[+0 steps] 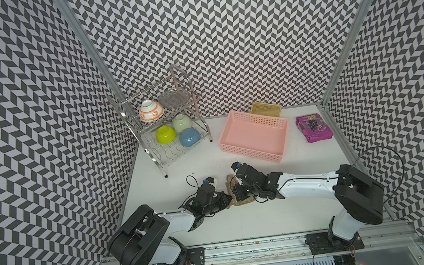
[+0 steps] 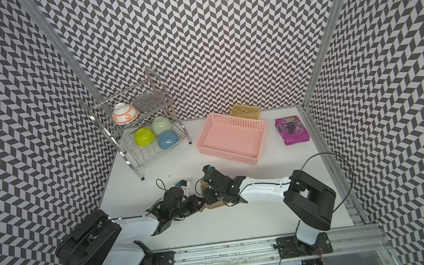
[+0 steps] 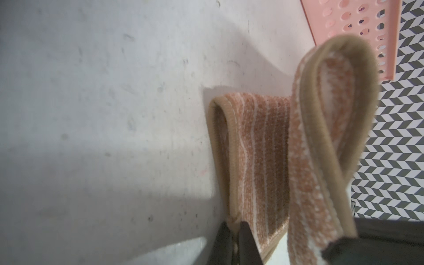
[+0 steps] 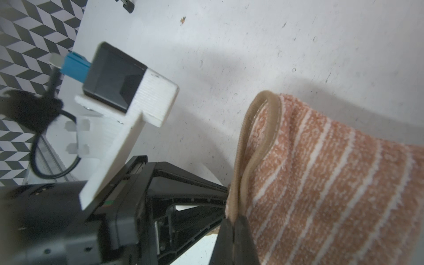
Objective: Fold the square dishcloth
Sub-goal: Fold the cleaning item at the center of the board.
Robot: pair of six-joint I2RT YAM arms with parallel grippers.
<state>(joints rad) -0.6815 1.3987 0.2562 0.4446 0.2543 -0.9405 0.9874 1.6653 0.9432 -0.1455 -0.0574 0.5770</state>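
Note:
The dishcloth's upper hem is looped above the lower hem, so next my left gripper opens and lifts off the hem (image 3: 219,102) before it smooths the fold.
The square dishcloth (image 1: 230,184) is tan-brown with pale stripes and a tan hem, and it lies folded on the table between my two arms near the table's front centre. In the left wrist view my left gripper (image 3: 235,227) is shut on a hemmed corner of the dishcloth (image 3: 259,149), and a looped fold rises beside it. My right gripper (image 4: 234,222) is shut on the doubled hem of the dishcloth (image 4: 321,183), close to the left gripper's black fingers (image 4: 195,183). In both top views the left gripper (image 1: 230,199) and right gripper (image 1: 237,195) nearly meet, and the arms hide most of the cloth.
A pink basket (image 1: 252,153) stands just beyond the grippers to the right. A yellow lid (image 1: 266,110) is behind it. A purple packet (image 1: 314,127) lies at the far right. A wire dish rack (image 1: 153,157) with several bowls stands at the back left.

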